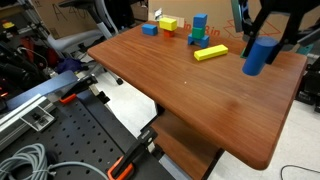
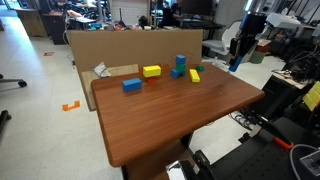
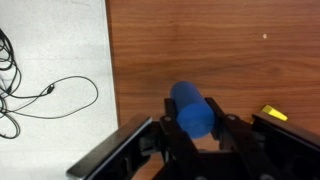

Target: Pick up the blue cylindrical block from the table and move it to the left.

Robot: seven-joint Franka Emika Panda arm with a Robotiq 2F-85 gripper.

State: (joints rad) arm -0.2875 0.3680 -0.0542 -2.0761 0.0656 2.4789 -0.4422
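The blue cylindrical block, held above the table now, will be put down by my gripper near the table's long edge (image 1: 145, 72), in front of the small blue block.
The blue cylindrical block (image 3: 192, 108) sits between my gripper's (image 3: 195, 128) fingers, which are shut on it. In both exterior views the block (image 1: 257, 56) (image 2: 236, 65) hangs upright under the gripper (image 1: 264, 34) (image 2: 241, 48) at the far edge of the reddish-brown table (image 1: 200, 100) (image 2: 170, 115). Its base is clear of the wood. In the wrist view the table (image 3: 210, 45) fills the background behind the block.
On the table stand a flat yellow block (image 1: 210, 53) (image 3: 274, 113), a tall square blue block (image 1: 199, 24) (image 2: 180, 63), a teal block (image 1: 196, 38), a yellow block (image 1: 167, 23) and a small blue block (image 1: 149, 29). A black cable (image 3: 45, 95) lies on the floor beside the table edge.
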